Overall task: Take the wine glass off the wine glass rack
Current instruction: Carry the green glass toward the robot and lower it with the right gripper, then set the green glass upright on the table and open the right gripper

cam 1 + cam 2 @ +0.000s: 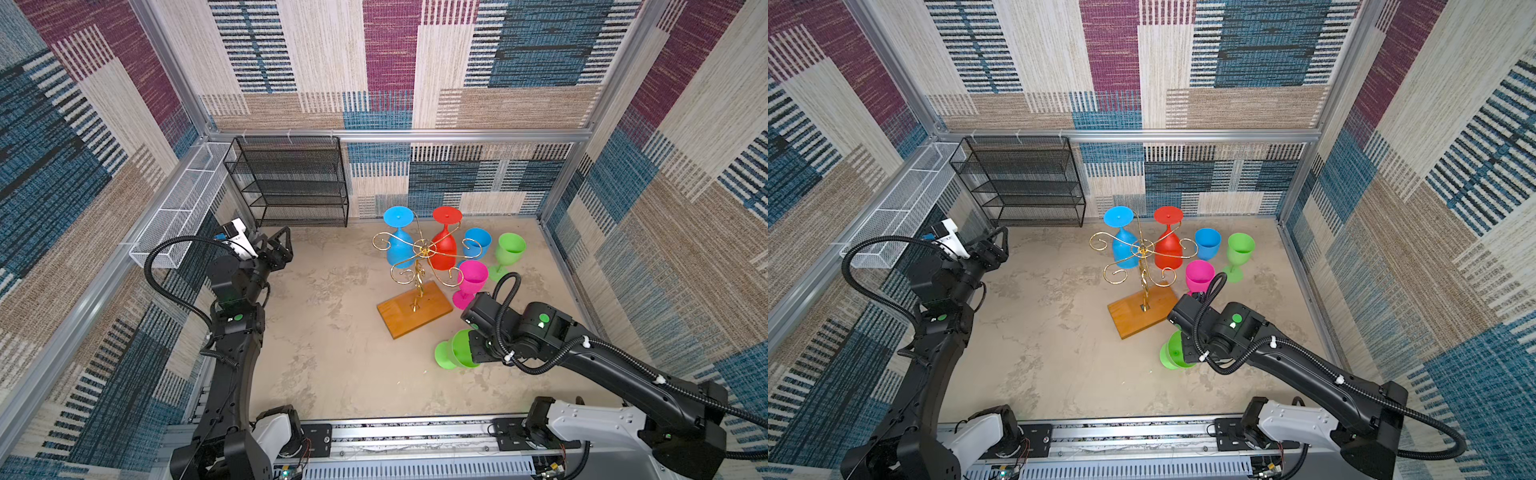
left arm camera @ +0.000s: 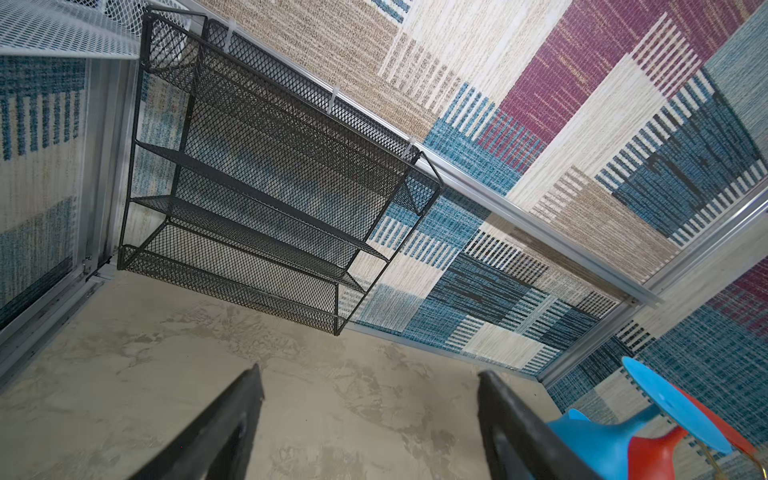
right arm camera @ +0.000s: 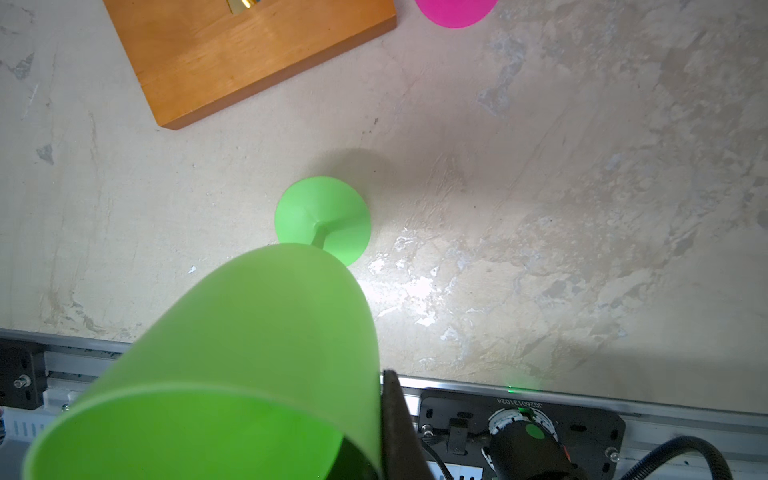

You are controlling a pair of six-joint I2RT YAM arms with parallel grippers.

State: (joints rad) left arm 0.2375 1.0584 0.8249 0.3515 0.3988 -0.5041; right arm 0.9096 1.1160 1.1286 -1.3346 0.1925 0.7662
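Next, my right gripper releases the green wine glass so that it stands upright on the bare table (image 1: 449, 355) (image 3: 353, 188), in front of the wooden base of the rack.
The wine glass rack (image 1: 419, 266) (image 1: 1144, 266) is a gold wire stand on an orange-brown wooden base (image 3: 249, 54), right of the table's centre. A blue wine glass (image 1: 399, 245) (image 2: 602, 440) and a red one (image 1: 444, 249) hang upside down from its arms. My right gripper (image 1: 473, 349) (image 3: 381, 384) is shut on the rim wall of a green wine glass (image 1: 455, 353) (image 1: 1173, 353) (image 3: 257, 332). That glass is tilted in front of the base, its foot low over the table. My left gripper (image 1: 278, 245) (image 1: 998, 245) (image 2: 370, 374) is open and empty, far left of the rack.
A pink glass (image 1: 471, 280), a blue glass (image 1: 477, 243) and another green glass (image 1: 509, 251) stand upright to the right of the rack. A black mesh shelf (image 1: 291, 183) and a white wire basket (image 1: 183, 208) line the back-left walls. A metal rail (image 1: 415, 432) runs along the front.
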